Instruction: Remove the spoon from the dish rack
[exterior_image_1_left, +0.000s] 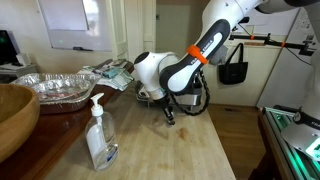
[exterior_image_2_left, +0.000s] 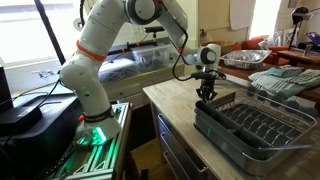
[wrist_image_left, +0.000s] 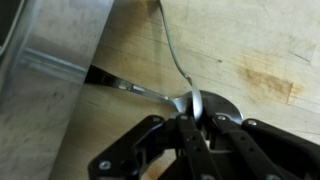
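Note:
I should let go of the metal spoon on the wooden counter, across the black-handled spoon (exterior_image_1_left: 168, 125) (wrist_image_left: 202, 103) next to the dish rack.
In the wrist view my gripper (wrist_image_left: 192, 125) is shut on the bowl of a metal spoon (wrist_image_left: 178, 62). Its thin handle runs up and away over the wooden counter. A shiny metal edge of the dish rack (wrist_image_left: 55, 90) fills the left side and mirrors the spoon. In an exterior view the gripper (exterior_image_2_left: 206, 97) points down beside the chrome wire dish rack (exterior_image_2_left: 255, 125), just above the counter. In an exterior view the gripper (exterior_image_1_left: 168, 116) hangs low over the counter. The rack is mostly hidden behind the arm.
A clear soap pump bottle (exterior_image_1_left: 98, 135) stands at the counter's front. Crinkled foil trays (exterior_image_1_left: 60, 85) and a wooden bowl (exterior_image_1_left: 14, 115) sit to one side. Folded cloths (exterior_image_2_left: 285, 80) and another foil tray (exterior_image_2_left: 245, 58) lie behind the rack. The counter edge (exterior_image_2_left: 165, 110) is close.

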